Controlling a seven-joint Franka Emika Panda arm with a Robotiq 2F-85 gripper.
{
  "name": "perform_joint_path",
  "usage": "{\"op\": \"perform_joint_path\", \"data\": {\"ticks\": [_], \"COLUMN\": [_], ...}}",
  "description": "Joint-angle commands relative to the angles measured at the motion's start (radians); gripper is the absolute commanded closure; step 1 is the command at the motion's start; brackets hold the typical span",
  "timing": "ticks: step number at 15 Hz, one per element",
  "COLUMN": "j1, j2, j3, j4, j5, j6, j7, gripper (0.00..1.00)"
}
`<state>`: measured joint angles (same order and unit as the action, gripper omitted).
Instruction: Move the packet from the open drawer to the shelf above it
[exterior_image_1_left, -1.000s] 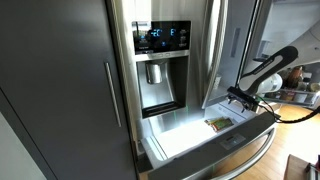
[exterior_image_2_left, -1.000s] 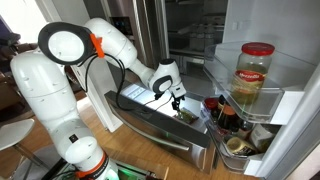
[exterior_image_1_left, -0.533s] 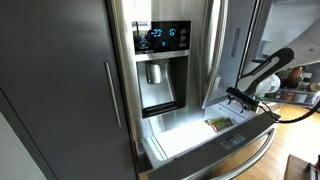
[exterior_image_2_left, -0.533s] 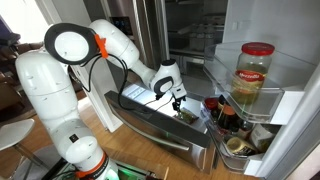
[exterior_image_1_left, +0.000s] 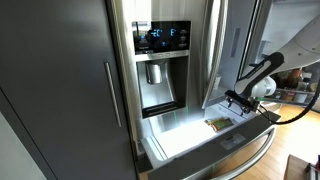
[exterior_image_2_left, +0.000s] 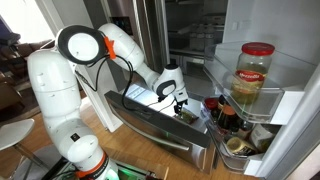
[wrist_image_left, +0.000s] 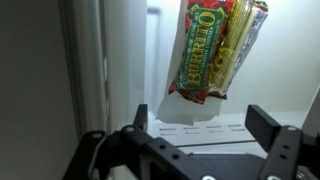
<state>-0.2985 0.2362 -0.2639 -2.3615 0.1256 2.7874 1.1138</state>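
I move my gripper to the packet in the open drawer next and close it across the packet's middle (exterior_image_1_left: 217, 124) (wrist_image_left: 214, 60).
The packet (wrist_image_left: 215, 50), green with yellowish-brown print, lies flat on the white floor of the open drawer (wrist_image_left: 120, 60). It shows in both exterior views (exterior_image_1_left: 217, 124) (exterior_image_2_left: 186, 116) near the drawer's corner. My gripper (wrist_image_left: 200, 125) is open and empty, its two fingers spread wider than the packet and still short of it. In both exterior views the gripper (exterior_image_1_left: 237, 101) (exterior_image_2_left: 181, 102) hovers just above the drawer (exterior_image_1_left: 185, 135), close to the packet. The drawer's steel front with its bar handle (exterior_image_1_left: 243, 157) is pulled out.
The fridge compartment with glass shelves (exterior_image_2_left: 195, 45) is open above the drawer. An open door holds a large jar (exterior_image_2_left: 253, 75) and bottles (exterior_image_2_left: 225, 115). A dispenser panel (exterior_image_1_left: 160, 38) and a tall dark cabinet (exterior_image_1_left: 60, 90) stand beside the drawer.
The arm's upper links have shifted a little. The gripper stays open over the packet at almost the same spot. The packet has not moved.
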Motion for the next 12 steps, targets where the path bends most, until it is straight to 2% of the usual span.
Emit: {"op": "perform_joint_path", "data": {"ticks": [1,4,12], "j1": [0.006,-0.005,-0.020], "j2": [0.101,0.162,0.330], "j3": [0.022,0.050,0.081], "j4": [0.065,0.119,0.263], "j5": [0.125,0.203,0.290], "j6": [0.031,0.030,0.026], "j7": [-0.057,-0.115,-0.199], "gripper": [0.00,0.00,0.00]}}
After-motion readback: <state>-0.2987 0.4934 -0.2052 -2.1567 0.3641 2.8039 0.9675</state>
